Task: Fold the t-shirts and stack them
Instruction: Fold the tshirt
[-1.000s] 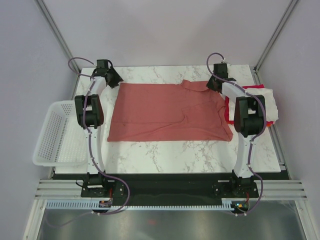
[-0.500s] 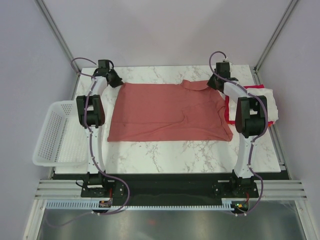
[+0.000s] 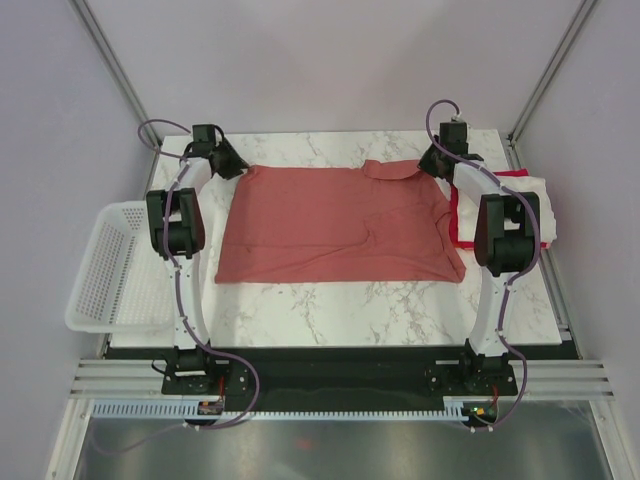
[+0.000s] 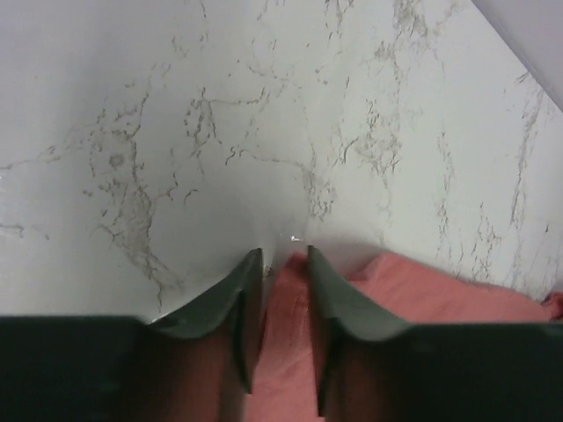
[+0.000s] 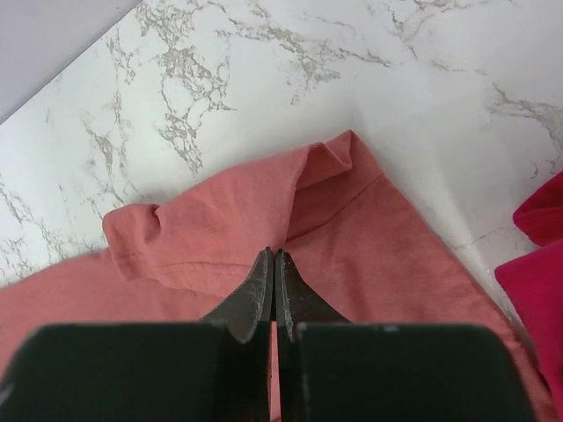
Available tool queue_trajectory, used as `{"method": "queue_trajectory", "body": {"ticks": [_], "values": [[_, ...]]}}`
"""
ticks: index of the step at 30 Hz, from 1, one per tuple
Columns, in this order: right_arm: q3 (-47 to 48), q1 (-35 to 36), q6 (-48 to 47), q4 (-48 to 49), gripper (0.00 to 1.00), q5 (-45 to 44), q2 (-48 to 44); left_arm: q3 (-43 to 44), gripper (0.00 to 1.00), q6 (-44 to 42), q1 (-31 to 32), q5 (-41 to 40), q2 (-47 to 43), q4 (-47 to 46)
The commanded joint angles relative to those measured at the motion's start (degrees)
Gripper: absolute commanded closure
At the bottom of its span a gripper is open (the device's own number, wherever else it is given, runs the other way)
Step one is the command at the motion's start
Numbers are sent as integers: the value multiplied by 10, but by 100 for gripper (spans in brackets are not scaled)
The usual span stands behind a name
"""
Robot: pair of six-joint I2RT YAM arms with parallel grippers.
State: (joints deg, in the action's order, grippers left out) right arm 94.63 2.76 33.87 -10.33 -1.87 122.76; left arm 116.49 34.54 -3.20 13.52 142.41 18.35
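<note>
The salmon-red t-shirt's far corner sits loose between my left gripper's open fingers, so my left gripper needs to pinch the corner's tip (image 4: 296, 260) before both grippers fold the t-shirt's far edge.
The salmon-red t-shirt (image 3: 330, 220) lies spread flat across the middle of the marble table. My left gripper (image 3: 232, 162) is at its far left corner. In the left wrist view the narrow jaws (image 4: 284, 257) are open, with that corner of the cloth (image 4: 422, 290) loose between them. My right gripper (image 3: 432, 163) is at the far right by the sleeve. In the right wrist view it (image 5: 274, 255) is pinched shut on a crease of the shirt (image 5: 229, 220). A cream-white t-shirt (image 3: 535, 195) lies on a red-magenta one (image 3: 460, 225) at the right, and the red-magenta one also shows in the right wrist view (image 5: 537, 255).
A white mesh basket (image 3: 105, 270) hangs off the table's left edge. The right arm reaches over the pile of shirts. Bare marble (image 3: 340, 300) runs along the near side of the shirt. Grey walls stand close behind the far edge.
The left gripper has moved slightly across the table, the right one slightly up. The shirt's far edge is drawn a little straighter.
</note>
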Motion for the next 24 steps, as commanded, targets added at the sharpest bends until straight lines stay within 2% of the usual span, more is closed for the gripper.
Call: {"method": "queue_trajectory", "body": {"ticks": [1, 3, 6, 8, 12, 18, 20, 24], "values": [[14, 0, 5, 7, 100, 14, -25, -19, 57, -18, -2, -20, -38, -9], [14, 0, 7, 7, 100, 17, -23, -25, 45, -16, -2, -22, -35, -4], [13, 0, 8, 7, 100, 17, -19, -16, 35, -5, -1, -4, -19, 3], [14, 0, 8, 8, 100, 17, -17, 8, 33, -2, -1, -1, 1, 19], [13, 0, 8, 8, 100, 32, -17, -1, 33, 10, -3, -34, -13, 21], [11, 0, 11, 9, 100, 34, -16, -1, 36, 10, -3, -10, 1, 14], [11, 0, 13, 11, 100, 33, -17, 22, 34, 16, -4, -10, 13, 38], [6, 0, 16, 16, 100, 37, -19, 62, 40, 18, -5, 4, 40, 70]]}}
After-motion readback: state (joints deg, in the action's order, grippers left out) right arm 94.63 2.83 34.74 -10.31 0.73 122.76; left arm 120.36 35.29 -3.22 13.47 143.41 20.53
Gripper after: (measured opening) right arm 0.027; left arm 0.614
